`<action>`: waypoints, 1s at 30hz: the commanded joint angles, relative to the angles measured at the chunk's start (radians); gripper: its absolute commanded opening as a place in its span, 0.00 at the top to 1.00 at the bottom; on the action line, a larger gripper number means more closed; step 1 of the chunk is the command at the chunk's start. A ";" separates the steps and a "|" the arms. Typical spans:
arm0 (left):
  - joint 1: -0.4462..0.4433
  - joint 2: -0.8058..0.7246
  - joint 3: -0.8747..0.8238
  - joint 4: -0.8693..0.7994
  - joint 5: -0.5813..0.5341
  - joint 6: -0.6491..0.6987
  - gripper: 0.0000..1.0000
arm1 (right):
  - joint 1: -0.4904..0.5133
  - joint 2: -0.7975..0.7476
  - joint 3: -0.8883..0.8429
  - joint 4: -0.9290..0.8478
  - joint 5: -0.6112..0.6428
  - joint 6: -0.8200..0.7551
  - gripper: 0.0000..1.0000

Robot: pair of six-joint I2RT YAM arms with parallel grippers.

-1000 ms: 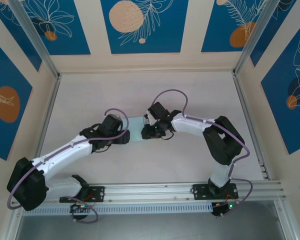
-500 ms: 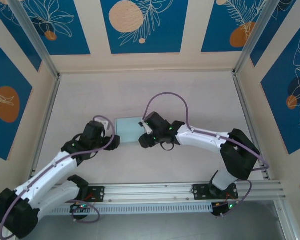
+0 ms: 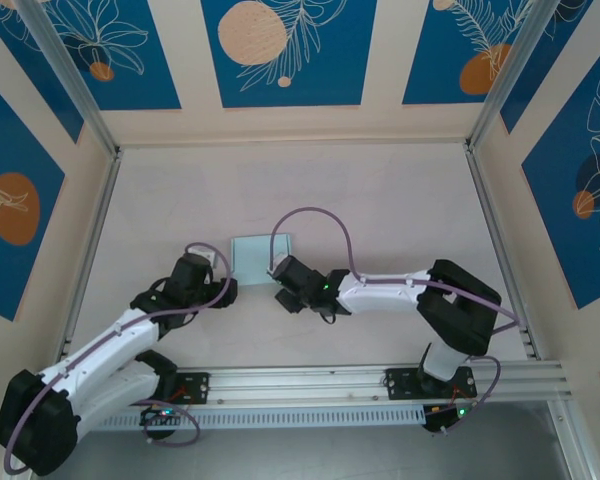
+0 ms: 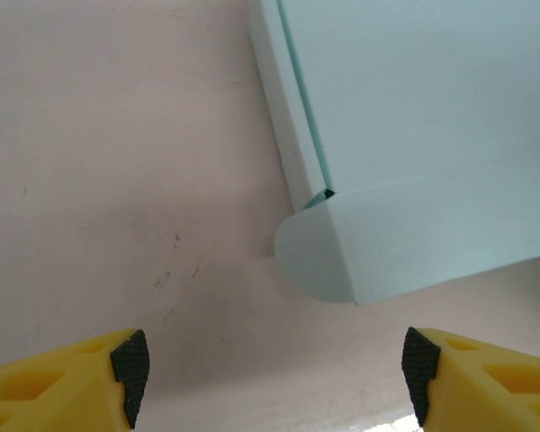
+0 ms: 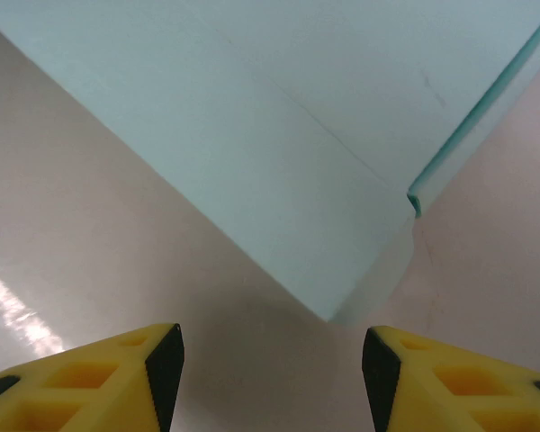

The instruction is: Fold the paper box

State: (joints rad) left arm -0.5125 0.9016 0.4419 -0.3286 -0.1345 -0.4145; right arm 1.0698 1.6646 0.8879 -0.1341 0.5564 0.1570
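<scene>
Next, my right gripper takes the flap's other corner [image 5: 326, 297] and tips the paper box up first, as the box lies flat with the rounded tab of its flap sticking out.
The paper box [image 3: 257, 254] is a small flat pale-blue rectangle lying on the table between the two arms. In the left wrist view the paper box [image 4: 414, 153] shows a folded side wall and a rounded tab at its near corner. A near corner of the paper box [image 5: 288, 135] points toward the right wrist camera. My left gripper [image 4: 274, 378] is open, its yellow fingers [image 4: 72, 382] short of the box and holding nothing. My right gripper [image 5: 268, 382] is open too, just short of the box corner. From above, the left gripper [image 3: 223, 288] and the right gripper [image 3: 280, 285] flank the box's near edge.
The pale pink table [image 3: 380, 200] is fenced by aluminium posts [image 3: 75, 85] and blue-patterned walls. A rail [image 3: 310, 382] with both arm bases runs along the near edge. Cables loop above the right arm [image 3: 310, 225].
Both arms have drawn back toward the near edge and off the box. The box now lies free on the table, farther from both grippers than a second ago.
</scene>
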 commanded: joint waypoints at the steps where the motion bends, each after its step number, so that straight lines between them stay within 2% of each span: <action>1: 0.017 0.015 0.004 0.023 -0.034 -0.019 0.24 | 0.017 0.055 0.007 0.073 0.120 -0.051 0.42; 8: 0.031 0.030 0.004 0.027 -0.027 -0.025 0.24 | 0.024 0.159 0.037 0.161 0.290 -0.068 0.49; 11: 0.038 0.031 0.007 0.028 -0.024 -0.022 0.24 | 0.024 0.170 0.046 0.190 0.302 -0.081 0.58; 17: 0.048 0.034 0.016 0.033 -0.019 -0.019 0.24 | 0.027 0.166 0.076 0.188 0.313 -0.108 0.85; 23: 0.054 0.005 0.058 -0.013 0.006 -0.018 0.23 | 0.044 0.129 0.129 0.073 0.312 -0.100 0.96; 26: 0.054 -0.033 0.117 -0.066 0.030 -0.014 0.22 | 0.046 0.101 0.178 -0.060 0.286 -0.056 1.00; 30: 0.058 -0.044 0.226 -0.152 0.062 0.018 0.21 | 0.059 0.055 0.249 -0.245 0.265 -0.006 1.00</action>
State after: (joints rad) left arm -0.4709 0.8730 0.5819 -0.4019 -0.1120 -0.4164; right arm 1.1156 1.7866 1.0733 -0.2096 0.8307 0.0906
